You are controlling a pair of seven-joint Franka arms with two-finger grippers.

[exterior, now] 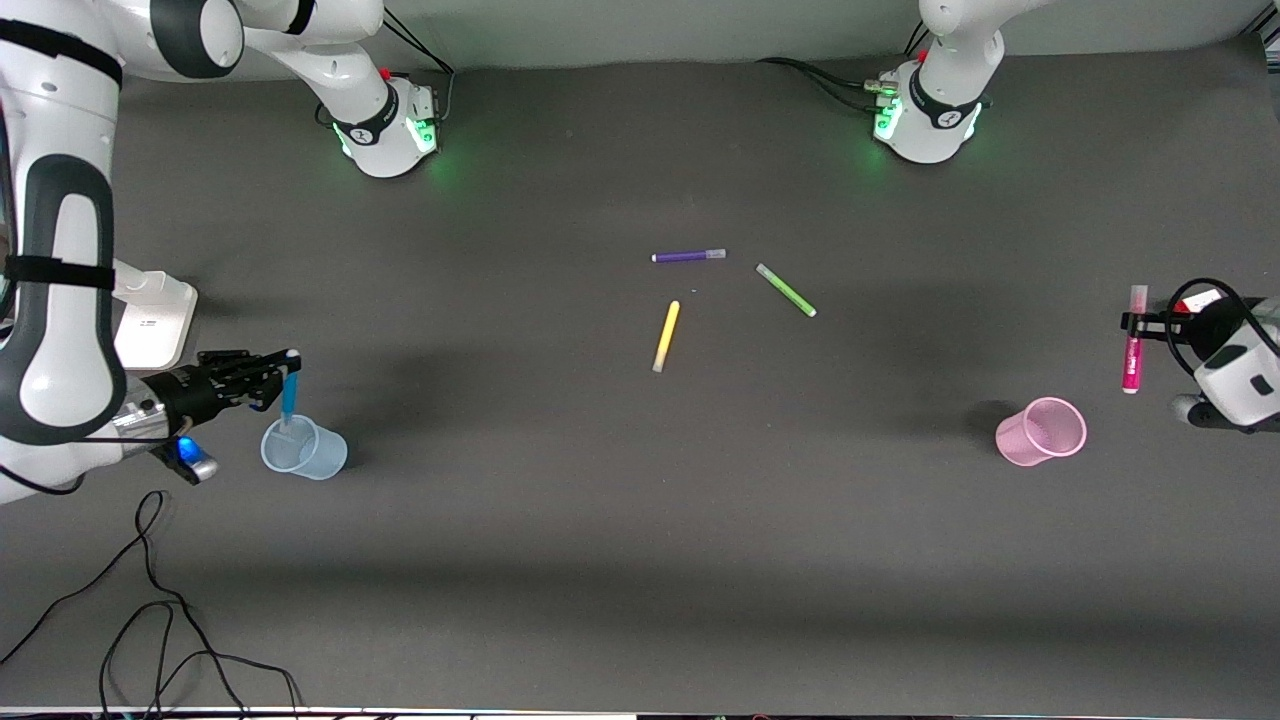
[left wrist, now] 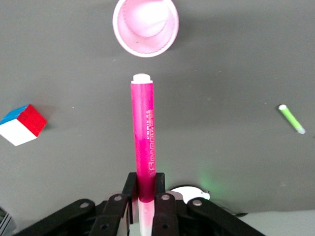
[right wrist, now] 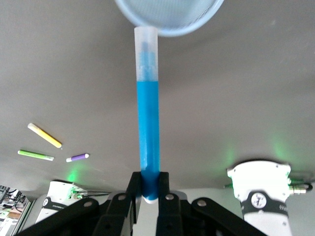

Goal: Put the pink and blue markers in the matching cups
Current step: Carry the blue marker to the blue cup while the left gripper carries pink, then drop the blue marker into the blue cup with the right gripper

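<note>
Next, I let go of the pink marker with my left gripper inside the pink cup (exterior: 1042, 430) (left wrist: 145, 26), with the marker's pale end leaning on the cup's rim.
My right gripper (exterior: 285, 363) is shut on the blue marker (exterior: 289, 398) and holds it upright over the pale blue cup (exterior: 304, 449), its pale lower end at the cup's rim. The right wrist view shows the blue marker (right wrist: 148, 132) pointing at the blue cup (right wrist: 170, 17). My left gripper (exterior: 1136, 322) is shut on the pink marker (exterior: 1134, 340) and holds it upright in the air beside the pale pink cup (exterior: 1041, 431), toward the left arm's end of the table. The left wrist view shows the pink marker (left wrist: 143, 132) short of the pink cup (left wrist: 145, 25).
A purple pen (exterior: 688, 256), a green pen (exterior: 786, 290) and a yellow pen (exterior: 666, 336) lie mid-table. A coloured cube (left wrist: 22, 124) shows in the left wrist view. Black cables (exterior: 150, 610) trail near the front edge at the right arm's end.
</note>
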